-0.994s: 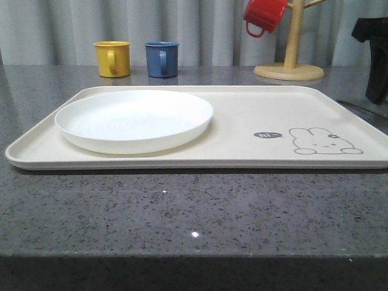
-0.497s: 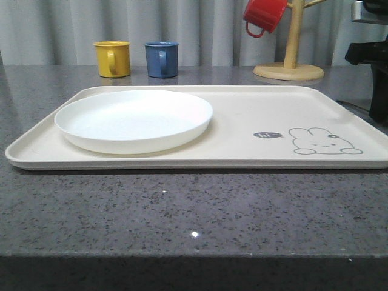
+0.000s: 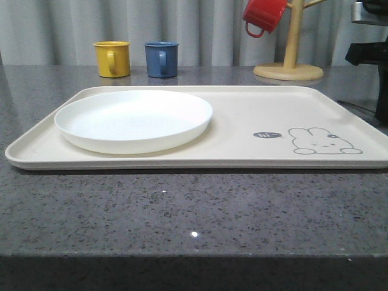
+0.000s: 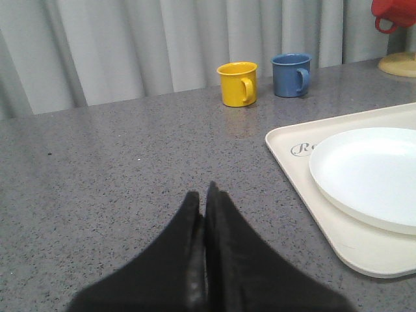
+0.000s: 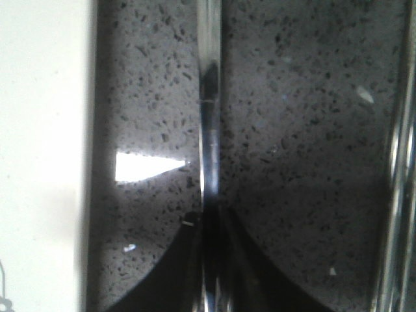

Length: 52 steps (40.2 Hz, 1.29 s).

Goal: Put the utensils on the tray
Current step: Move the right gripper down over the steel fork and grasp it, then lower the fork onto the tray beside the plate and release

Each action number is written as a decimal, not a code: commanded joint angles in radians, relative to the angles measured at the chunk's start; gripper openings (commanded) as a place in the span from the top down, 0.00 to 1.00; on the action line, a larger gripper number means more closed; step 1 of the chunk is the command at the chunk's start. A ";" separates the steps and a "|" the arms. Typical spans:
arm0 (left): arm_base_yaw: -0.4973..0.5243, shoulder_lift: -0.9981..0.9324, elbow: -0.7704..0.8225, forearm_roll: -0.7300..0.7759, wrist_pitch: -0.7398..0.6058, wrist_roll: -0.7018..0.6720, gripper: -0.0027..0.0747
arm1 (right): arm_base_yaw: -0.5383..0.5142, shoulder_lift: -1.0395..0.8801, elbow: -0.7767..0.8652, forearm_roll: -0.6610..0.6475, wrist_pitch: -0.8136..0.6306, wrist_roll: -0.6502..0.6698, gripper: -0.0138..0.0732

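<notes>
The shiny utensil will go from my right gripper onto the cream tray (image 3: 242, 125), between the white plate and the bear drawing.
The cream tray (image 3: 242, 121) lies across the grey counter with the round white plate (image 3: 133, 118) on its left half. In the right wrist view my right gripper (image 5: 209, 224) is shut on a slim shiny utensil handle (image 5: 209, 97) that lies on the counter just beside the tray's edge (image 5: 39, 130); which utensil it is I cannot tell. Another silver piece (image 5: 400, 162) lies parallel, farther from the tray. My left gripper (image 4: 207, 195) is shut and empty over bare counter, off the tray's (image 4: 292, 140) left end near the plate (image 4: 370, 172).
A yellow cup (image 3: 113, 58) and a blue cup (image 3: 162, 59) stand behind the tray. A red cup (image 3: 264, 15) hangs on a wooden stand (image 3: 290, 60) at the back right. My right arm (image 3: 379, 66) is at the front view's right edge.
The right arm has dropped lower at the right edge of the front view over the last second. Tray, plate and cups have not moved.
</notes>
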 commanded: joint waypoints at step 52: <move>-0.008 0.013 -0.028 -0.010 -0.085 -0.002 0.99 | 0.489 0.141 -0.349 -0.060 0.087 0.597 0.90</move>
